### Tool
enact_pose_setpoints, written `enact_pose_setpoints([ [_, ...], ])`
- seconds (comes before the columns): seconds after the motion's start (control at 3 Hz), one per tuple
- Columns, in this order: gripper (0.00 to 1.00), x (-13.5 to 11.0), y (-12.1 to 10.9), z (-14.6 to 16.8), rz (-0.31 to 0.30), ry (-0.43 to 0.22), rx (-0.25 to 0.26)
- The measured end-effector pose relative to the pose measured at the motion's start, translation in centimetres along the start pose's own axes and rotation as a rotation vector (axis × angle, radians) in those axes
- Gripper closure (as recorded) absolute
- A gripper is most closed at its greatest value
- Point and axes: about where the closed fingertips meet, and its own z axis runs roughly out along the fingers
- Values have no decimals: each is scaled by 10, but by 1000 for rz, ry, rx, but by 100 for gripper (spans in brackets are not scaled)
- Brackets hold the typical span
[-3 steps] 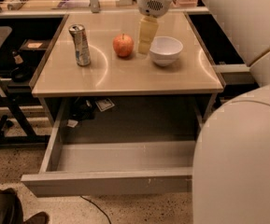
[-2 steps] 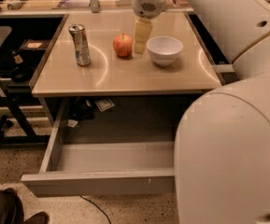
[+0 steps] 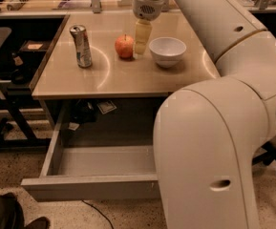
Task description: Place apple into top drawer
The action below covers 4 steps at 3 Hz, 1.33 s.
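The fingers of my gripper need to close around the middle of the red-orange apple (image 3: 125,47), which is between the silver can and the white bowl.
The apple (image 3: 124,46) is small, round and red-orange, with a short stem. It sits on the beige table (image 3: 123,75) between a can and a white bowl. My gripper (image 3: 141,44) hangs down from the arm just right of the apple, close beside it, its tip near the table top. The top drawer (image 3: 92,178) is grey metal, pulled open below the table front, and a black object and white labels lie inside at its back left. My arm's large white body hides the drawer's right part.
A dented silver can (image 3: 81,46) stands upright left of the apple. A white bowl (image 3: 167,50) sits right of the gripper. Dark furniture and chair legs (image 3: 4,104) stand left of the table. Clutter lies on a bench behind.
My gripper has moved left, from next to the bowl to just beside the apple. The arm's body now covers more of the drawer and less of the right edge of the view.
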Motion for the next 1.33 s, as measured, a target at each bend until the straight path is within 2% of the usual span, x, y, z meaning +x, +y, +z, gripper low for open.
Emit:
enact_pose_setpoints([
  [0.33, 0, -11, -16, 22, -9, -17, -17],
  [1.33, 0, -34, -37, 42, 19, -73, 29],
])
